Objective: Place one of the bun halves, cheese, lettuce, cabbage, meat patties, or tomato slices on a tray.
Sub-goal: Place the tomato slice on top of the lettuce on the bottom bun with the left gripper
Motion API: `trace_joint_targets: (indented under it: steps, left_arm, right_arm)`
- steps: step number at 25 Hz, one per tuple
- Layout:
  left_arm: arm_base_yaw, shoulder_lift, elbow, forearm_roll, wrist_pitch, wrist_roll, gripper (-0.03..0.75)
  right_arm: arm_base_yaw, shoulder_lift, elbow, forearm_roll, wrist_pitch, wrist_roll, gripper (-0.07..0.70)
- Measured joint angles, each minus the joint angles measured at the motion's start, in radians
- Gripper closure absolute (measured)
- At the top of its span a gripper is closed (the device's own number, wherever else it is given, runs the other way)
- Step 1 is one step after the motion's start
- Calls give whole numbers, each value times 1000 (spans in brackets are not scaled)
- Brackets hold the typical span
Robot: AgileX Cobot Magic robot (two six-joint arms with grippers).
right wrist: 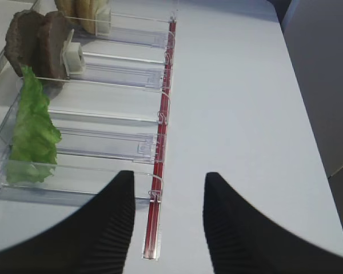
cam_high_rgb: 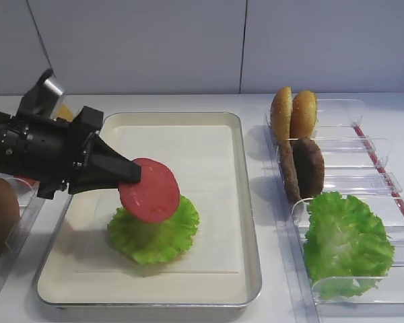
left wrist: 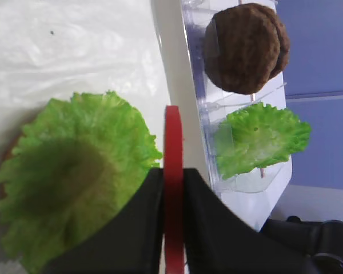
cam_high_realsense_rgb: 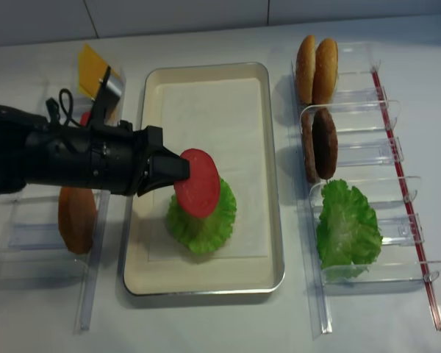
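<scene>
My left gripper should release the tomato slice on top of the ruffled lettuce leaf [cam_high_realsense_rgb: 195,209] [left wrist: 71,170] on the cream tray.
A red tomato slice [cam_high_rgb: 151,192] [cam_high_realsense_rgb: 198,184] hangs tilted on edge just above a ruffled lettuce leaf [cam_high_rgb: 158,232] [cam_high_realsense_rgb: 206,220] that lies on the cream tray [cam_high_rgb: 188,134] [cam_high_realsense_rgb: 206,103]. My left gripper [cam_high_rgb: 131,173] [cam_high_realsense_rgb: 182,170] is shut on the slice's left edge. In the left wrist view the slice [left wrist: 172,137] shows edge-on, pinched in the gripper [left wrist: 172,169], with the leaf [left wrist: 74,171] below. My right gripper [right wrist: 168,178] stands open over bare table, holding nothing.
Clear bins on the right hold bun halves [cam_high_rgb: 293,114] [cam_high_realsense_rgb: 316,70], meat patties [cam_high_rgb: 303,168] [left wrist: 243,48] and more lettuce [cam_high_rgb: 347,242] [right wrist: 31,128]. A red strip [right wrist: 160,171] edges those bins. Left bins hold cheese [cam_high_realsense_rgb: 94,70] and a brown round piece [cam_high_realsense_rgb: 77,217].
</scene>
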Motion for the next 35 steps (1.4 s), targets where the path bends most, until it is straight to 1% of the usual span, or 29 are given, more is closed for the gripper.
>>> trace_joint_targets:
  steps: [5, 10, 22, 27, 35]
  left_arm:
    - [0, 96, 0, -44, 54, 37, 632]
    - [0, 118, 0, -52, 63, 60, 632]
    - [0, 118, 0, -21, 37, 69, 632]
    - [0, 118, 0, -19, 12, 69, 632]
    - [0, 118, 0, -19, 4, 69, 632]
  right_arm:
    - [0, 0, 0, 0, 0, 0, 296]
    - [0, 0, 0, 0, 0, 0, 296]
    - [0, 0, 0, 0, 0, 0, 297]
    - [0, 0, 0, 0, 0, 0, 297]
    - [0, 0, 0, 0, 2, -3, 297]
